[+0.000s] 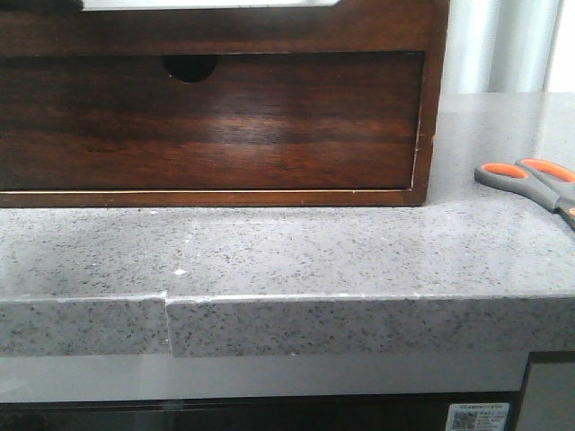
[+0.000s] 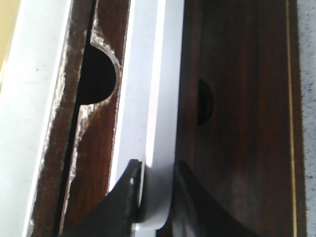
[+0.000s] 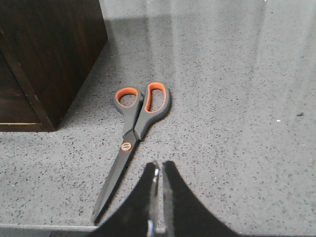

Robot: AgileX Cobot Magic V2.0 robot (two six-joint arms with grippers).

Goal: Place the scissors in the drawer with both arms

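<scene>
My right gripper will move to the scissors next and then close on the scissors' joint [image 1: 560, 205] [image 3: 130, 136], where their grey handles meet the blades.
The scissors [image 1: 530, 180], with grey handles and orange-lined loops, lie flat on the speckled counter to the right of the wooden cabinet. In the right wrist view the scissors [image 3: 139, 116] lie closed, blades pointing toward the counter's front edge. My right gripper [image 3: 159, 170] is shut and empty, well above the counter and short of the scissors. The drawer [image 1: 225, 29] is the plain dark-brown band at the cabinet's top, with a white area along its top edge. My left gripper [image 2: 157, 195] is shut on the drawer's white edge [image 2: 153, 98], one finger on each side.
Below the drawer is a second drawer front with a half-round finger notch [image 1: 189, 67], also in the left wrist view [image 2: 201, 103]. The cabinet's right side [image 3: 54, 54] stands close to the scissors. The counter's front edge [image 1: 287, 301] has a step.
</scene>
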